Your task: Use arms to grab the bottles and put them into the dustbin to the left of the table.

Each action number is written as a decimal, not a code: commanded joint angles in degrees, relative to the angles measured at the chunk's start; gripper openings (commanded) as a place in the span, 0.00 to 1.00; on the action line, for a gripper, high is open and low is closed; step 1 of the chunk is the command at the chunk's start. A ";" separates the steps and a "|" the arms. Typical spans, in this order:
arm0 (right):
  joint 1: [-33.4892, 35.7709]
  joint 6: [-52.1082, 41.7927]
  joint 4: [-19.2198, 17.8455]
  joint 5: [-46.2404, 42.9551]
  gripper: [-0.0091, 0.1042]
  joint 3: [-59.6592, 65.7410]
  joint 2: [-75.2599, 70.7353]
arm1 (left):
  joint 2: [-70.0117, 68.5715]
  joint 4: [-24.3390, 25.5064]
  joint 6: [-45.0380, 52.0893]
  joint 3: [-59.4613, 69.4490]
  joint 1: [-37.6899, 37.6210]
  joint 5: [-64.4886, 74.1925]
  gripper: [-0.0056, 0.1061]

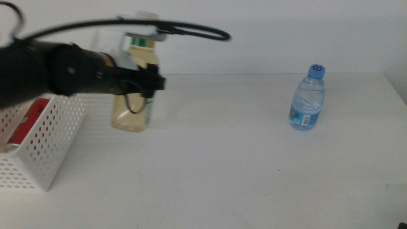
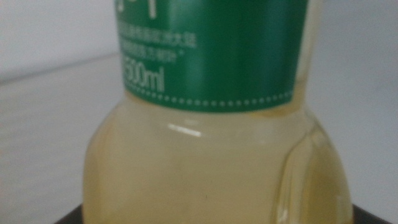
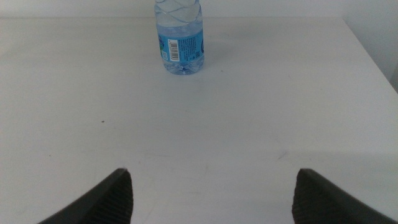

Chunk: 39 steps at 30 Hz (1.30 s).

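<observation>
The robot's left gripper needs to release the yellow bottle inside the white perforated dustbin (image 1: 18, 126), next to the red can.
The clear bottle of yellow liquid (image 1: 131, 108) with a green label is held tilted over the table's back left, right beside the dustbin (image 1: 44, 152). My left gripper (image 1: 151, 83) reaches in from the left and is shut on the bottle's middle. In the left wrist view the yellow bottle (image 2: 211, 155) fills the picture, with dark jaw tips tight against its sides. A red can (image 1: 28, 121) lies inside the white perforated dustbin. The small water bottle (image 1: 308, 98) with a blue cap stands at the back right. Well short of the water bottle (image 3: 180, 37), my right gripper (image 3: 211, 193) is open and holds nothing.
The white table (image 1: 222, 172) spreads wide between the two bottles. Its right edge (image 3: 373, 56) runs close past the water bottle. A black cable (image 1: 172, 27) loops above the left arm.
</observation>
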 commanded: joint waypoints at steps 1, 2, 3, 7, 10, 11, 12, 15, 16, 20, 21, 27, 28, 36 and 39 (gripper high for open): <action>-0.25 -0.50 -0.16 -3.83 0.67 -0.41 -1.55 | -5.27 -0.13 0.09 -3.43 2.27 -0.13 0.00; -0.25 -0.50 -0.16 -3.83 0.67 -0.41 -1.55 | -5.84 -0.09 0.20 -4.27 3.48 2.58 0.00; -0.25 -0.50 -0.16 -3.83 0.67 -0.41 -1.55 | -6.19 -0.09 0.29 -5.07 4.77 5.27 0.00; -0.25 -0.50 -0.16 -3.83 0.67 -0.41 -1.55 | -6.12 -0.03 1.20 -11.11 9.84 16.15 0.00; -0.25 -0.50 -0.16 -3.83 0.67 -0.41 -1.55 | -5.57 -0.03 3.65 -16.07 13.77 24.45 0.00; -0.25 -0.50 -0.16 -3.83 0.67 -0.41 -1.55 | -5.36 -0.07 4.52 -17.72 15.18 26.69 0.00; -0.25 -0.50 -0.16 -3.83 0.67 -0.41 -1.55 | -5.09 -0.07 5.14 -18.92 16.29 28.44 0.00; -0.25 -0.50 -0.16 -3.83 0.67 -0.41 -1.55 | -3.87 -0.01 6.36 -22.79 20.71 31.61 0.00; -0.25 -0.50 -0.16 -3.83 0.67 -0.41 -1.55 | -3.37 -0.01 6.36 -23.83 22.19 32.56 0.00; -0.25 -0.50 -0.16 -3.83 0.67 -0.41 -1.55 | -0.55 0.71 6.56 -27.03 27.46 36.16 0.00; -0.25 -0.50 -0.16 -3.83 0.67 -0.41 -1.55 | 0.10 0.85 6.91 -27.56 28.43 36.68 0.00; -0.25 -0.50 -0.16 -3.83 0.67 -0.41 -1.55 | 4.00 0.91 10.25 -28.77 33.49 37.87 0.00; -0.25 -0.50 -0.16 -3.83 0.67 -0.41 -1.55 | 4.62 0.91 10.85 -28.77 34.14 37.87 0.00; -0.25 -0.50 -0.16 -3.83 0.67 -0.41 -1.55 | 10.50 1.98 12.40 -28.77 36.71 39.28 0.00; -0.25 -0.50 -0.16 -3.83 0.67 -0.41 -1.55 | 12.40 5.35 12.40 -28.77 36.65 40.62 0.00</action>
